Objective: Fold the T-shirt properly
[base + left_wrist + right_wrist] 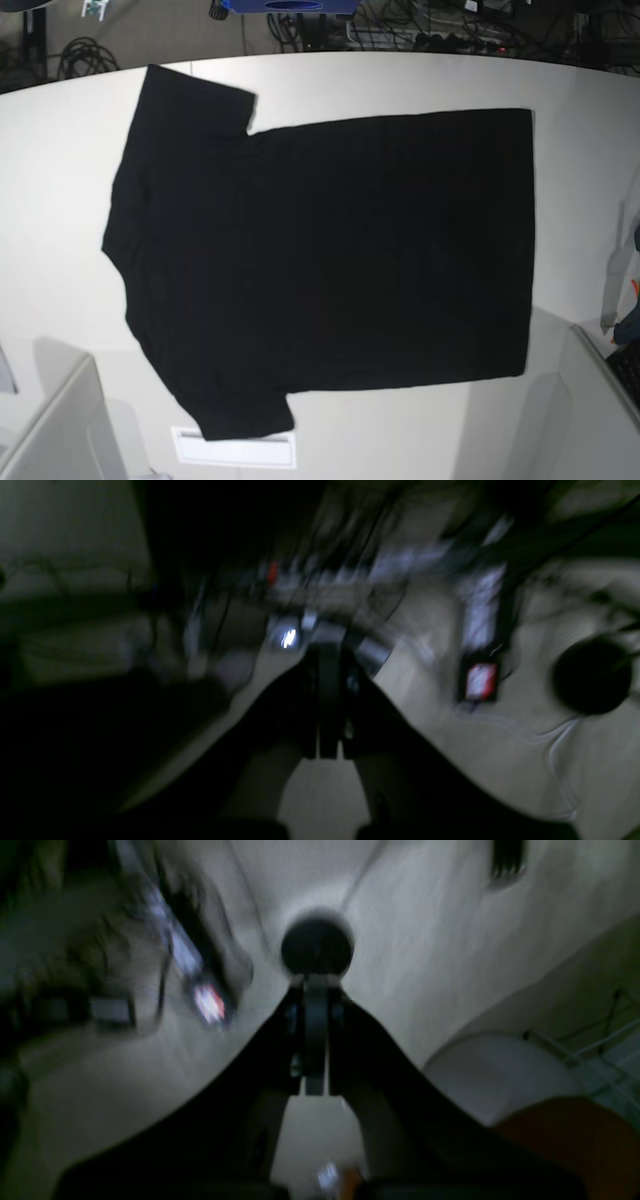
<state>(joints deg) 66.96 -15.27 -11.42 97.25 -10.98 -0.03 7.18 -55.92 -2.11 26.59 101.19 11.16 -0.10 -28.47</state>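
I should move my right gripper to the black T-shirt and grab the near sleeve's outer edge point(137, 118), between the corner of the sleeve and the T-shirt's shoulder.
The black T-shirt point(330, 250) lies spread flat on the white table point(60, 200), plain side up, with the neck to the left, the hem to the right and both sleeves out. No print shows. Neither gripper shows in the base view. Both wrist views are dark and blurred by motion. My left gripper point(326, 652) and my right gripper point(316, 987) each show as a dark V with the jaws pressed together and nothing between them. Both point out at the room, away from the shirt.
Pale grey panels stand at the front left point(60, 425) and front right point(600, 410) table corners. A white label point(235, 448) lies by the near sleeve. Cables and gear point(430, 30) sit behind the table. A round black object point(317, 947) shows in the right wrist view.
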